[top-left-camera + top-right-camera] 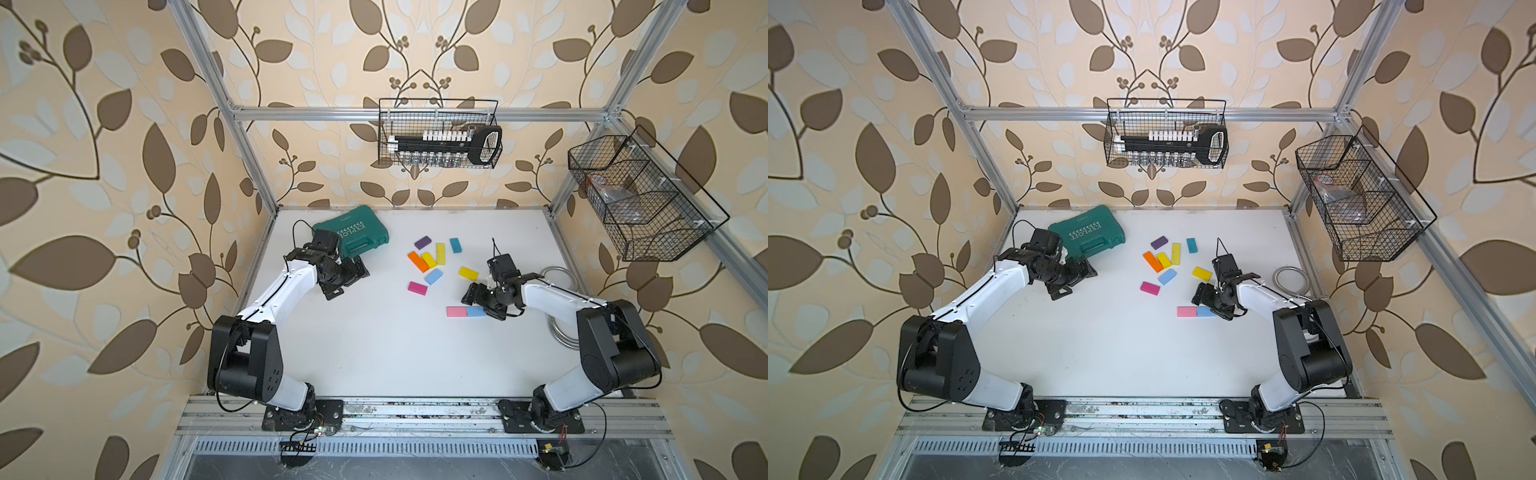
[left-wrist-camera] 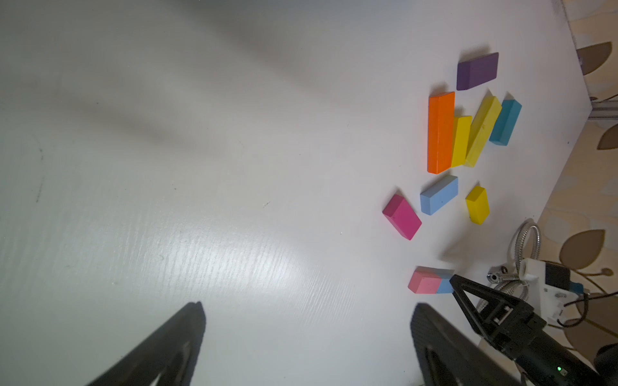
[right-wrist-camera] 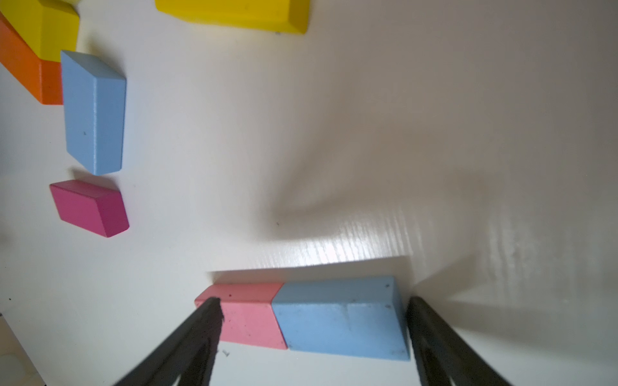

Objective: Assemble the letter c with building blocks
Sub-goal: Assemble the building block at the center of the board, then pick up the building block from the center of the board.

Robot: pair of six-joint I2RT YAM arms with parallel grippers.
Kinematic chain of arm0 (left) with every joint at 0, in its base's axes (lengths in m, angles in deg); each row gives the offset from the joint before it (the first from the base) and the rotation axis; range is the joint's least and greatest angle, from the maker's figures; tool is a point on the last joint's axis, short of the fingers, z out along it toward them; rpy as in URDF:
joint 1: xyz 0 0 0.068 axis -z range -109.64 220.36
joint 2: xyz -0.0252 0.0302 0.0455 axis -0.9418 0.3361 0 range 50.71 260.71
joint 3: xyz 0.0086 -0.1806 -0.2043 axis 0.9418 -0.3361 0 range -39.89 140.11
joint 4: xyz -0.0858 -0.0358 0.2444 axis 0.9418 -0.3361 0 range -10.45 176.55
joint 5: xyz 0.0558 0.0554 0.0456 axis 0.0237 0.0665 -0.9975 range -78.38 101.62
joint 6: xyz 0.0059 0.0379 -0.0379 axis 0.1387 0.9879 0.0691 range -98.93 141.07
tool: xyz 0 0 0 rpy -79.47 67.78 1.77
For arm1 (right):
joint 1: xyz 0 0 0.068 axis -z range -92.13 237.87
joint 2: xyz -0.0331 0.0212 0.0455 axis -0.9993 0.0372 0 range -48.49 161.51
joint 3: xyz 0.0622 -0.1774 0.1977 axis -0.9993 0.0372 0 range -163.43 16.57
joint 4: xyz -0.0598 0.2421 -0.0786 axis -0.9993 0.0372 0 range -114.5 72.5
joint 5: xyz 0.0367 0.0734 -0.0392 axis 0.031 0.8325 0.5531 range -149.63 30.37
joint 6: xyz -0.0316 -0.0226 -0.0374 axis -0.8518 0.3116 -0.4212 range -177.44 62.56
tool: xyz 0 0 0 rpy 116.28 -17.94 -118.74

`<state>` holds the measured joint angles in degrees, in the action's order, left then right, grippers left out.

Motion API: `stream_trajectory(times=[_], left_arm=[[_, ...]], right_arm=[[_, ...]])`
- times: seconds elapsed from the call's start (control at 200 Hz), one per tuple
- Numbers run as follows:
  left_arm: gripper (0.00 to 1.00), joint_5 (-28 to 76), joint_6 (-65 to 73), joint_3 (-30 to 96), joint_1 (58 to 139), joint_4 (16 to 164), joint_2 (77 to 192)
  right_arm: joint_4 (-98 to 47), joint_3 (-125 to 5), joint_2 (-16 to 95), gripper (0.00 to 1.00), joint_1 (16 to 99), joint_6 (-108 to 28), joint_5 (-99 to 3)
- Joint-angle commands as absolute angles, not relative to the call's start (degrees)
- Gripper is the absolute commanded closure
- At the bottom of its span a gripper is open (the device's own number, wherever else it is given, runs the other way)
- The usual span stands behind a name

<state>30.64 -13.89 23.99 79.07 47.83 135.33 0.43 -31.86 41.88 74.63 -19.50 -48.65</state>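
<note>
Next, my right gripper closes on the yellow block's middle [image 1: 441, 252], between purple and teal blocks.
Two building blocks, a pink block [image 1: 456, 311] [image 3: 249, 317] and a light blue block [image 1: 475, 311] [image 3: 337, 320], lie end to end on the white table. My right gripper [image 1: 482, 305] [image 3: 313, 302] is open and low over this pair, with one finger over the pink block and the other beside the blue block's outer end. Loose blocks lie farther back: purple [image 1: 423, 242], teal [image 1: 456, 245], orange [image 1: 418, 262], yellow [image 1: 429, 260] [image 1: 440, 254] [image 1: 468, 273], light blue [image 1: 434, 276] and magenta [image 1: 417, 288]. My left gripper [image 1: 349, 282] [image 2: 308, 306] is open over bare table, holding nothing.
A green plastic case [image 1: 353, 235] lies at the back left, just behind my left wrist. A metal hose [image 1: 557, 274] curls along the right edge behind my right arm. Wire baskets hang on the back wall [image 1: 440, 133] and the right wall [image 1: 640, 199].
</note>
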Motion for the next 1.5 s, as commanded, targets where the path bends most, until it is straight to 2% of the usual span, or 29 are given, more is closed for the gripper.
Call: stream_trajectory(times=[0.0,0.545,0.805,0.91,1.08,1.36,1.5], left_arm=[[0.01,30.44,-14.38,24.77,79.68,48.68,134.74],[0.01,30.60,-14.04,25.15,79.68,48.29,134.69],[0.01,32.52,-12.78,25.43,79.68,47.81,136.11],[0.01,33.03,-12.82,26.54,79.68,47.14,137.31],[0.01,33.41,-12.55,27.95,79.68,46.57,138.50],[0.01,34.42,-13.60,28.10,79.81,48.00,140.25],[0.01,35.20,-13.39,28.79,79.76,48.52,141.64]], right_arm=[[2.23,-31.39,41.78,0.15,74.21,-18.79,-48.64],[5.54,-32.80,38.97,0.15,74.18,-19.29,-49.88],[12.12,-43.41,36.46,0.15,72.06,-24.46,-54.22],[16.06,-53.10,41.88,0.15,70.76,-29.07,-57.31],[19.19,-68.36,53.23,0.16,70.73,-32.16,-56.47],[25.39,-93.57,73.70,0.26,69.24,-29.37,-60.82],[26.03,-101.68,81.44,0.26,68.23,-28.09,-64.11]])
